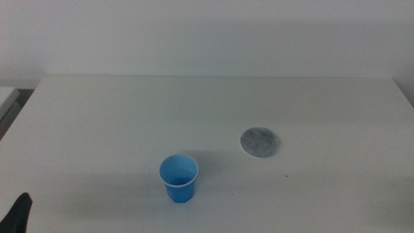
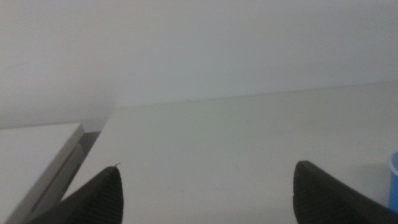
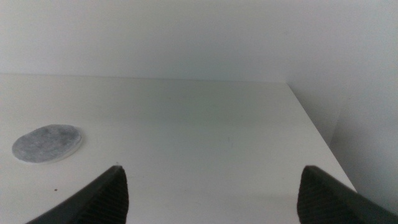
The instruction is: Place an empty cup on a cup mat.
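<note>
The robot's left gripper needs to close on the rim of the blue cup (image 1: 161, 171) (image 2: 392, 164), on the side away from the grey cup mat, with one finger inside the cup.
The blue cup (image 1: 178, 179) stands upright and empty on the white table, near the front, left of centre. Only a sliver of the cup (image 2: 393, 180) shows at the edge of the left wrist view. The grey round cup mat (image 1: 261, 142) lies flat to the cup's right and a little farther back; it also shows in the right wrist view (image 3: 47, 144). My left gripper (image 1: 18, 213) waits at the bottom left corner, open and empty (image 2: 208, 186). My right gripper (image 3: 211, 186) is open and empty, out of the middle view.
The white table (image 1: 207, 103) runs to a white wall behind. A second pale surface (image 2: 31, 155) stands beside the table's left edge. The table's right edge (image 3: 317, 137) shows in the right wrist view.
</note>
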`<control>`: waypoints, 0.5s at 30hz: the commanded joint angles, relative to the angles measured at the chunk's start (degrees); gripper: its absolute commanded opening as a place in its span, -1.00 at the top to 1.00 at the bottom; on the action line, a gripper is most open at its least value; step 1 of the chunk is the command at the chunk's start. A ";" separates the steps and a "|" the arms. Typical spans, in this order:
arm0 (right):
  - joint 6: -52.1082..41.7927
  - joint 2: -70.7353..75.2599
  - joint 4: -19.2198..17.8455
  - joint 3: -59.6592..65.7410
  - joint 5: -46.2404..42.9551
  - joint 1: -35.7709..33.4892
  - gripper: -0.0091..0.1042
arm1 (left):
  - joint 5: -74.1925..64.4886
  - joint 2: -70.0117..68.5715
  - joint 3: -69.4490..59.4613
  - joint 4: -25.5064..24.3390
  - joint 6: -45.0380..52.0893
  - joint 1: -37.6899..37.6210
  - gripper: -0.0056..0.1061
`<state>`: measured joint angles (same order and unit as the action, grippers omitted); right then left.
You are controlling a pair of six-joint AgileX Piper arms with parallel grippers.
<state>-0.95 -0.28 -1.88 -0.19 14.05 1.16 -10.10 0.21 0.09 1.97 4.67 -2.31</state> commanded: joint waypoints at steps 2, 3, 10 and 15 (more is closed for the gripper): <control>-0.23 0.28 -0.31 0.19 -0.37 -0.09 -0.80 | -1.77 4.43 4.72 0.00 -0.63 -0.72 -0.78; -0.23 0.28 -0.31 0.19 -0.37 -0.09 -0.80 | -3.95 6.96 8.00 0.00 -0.63 -0.72 -0.78; -0.23 0.28 -0.31 0.19 -0.37 -0.09 -0.80 | -35.10 34.21 38.01 2.96 0.04 -1.61 -0.78; -0.23 0.28 -0.31 0.19 -0.37 -0.09 -0.80 | -49.36 50.47 51.72 3.25 -0.17 -1.70 -0.78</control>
<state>-0.95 -0.28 -1.88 -0.19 14.05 1.16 -55.22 47.13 48.76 4.46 4.55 -3.56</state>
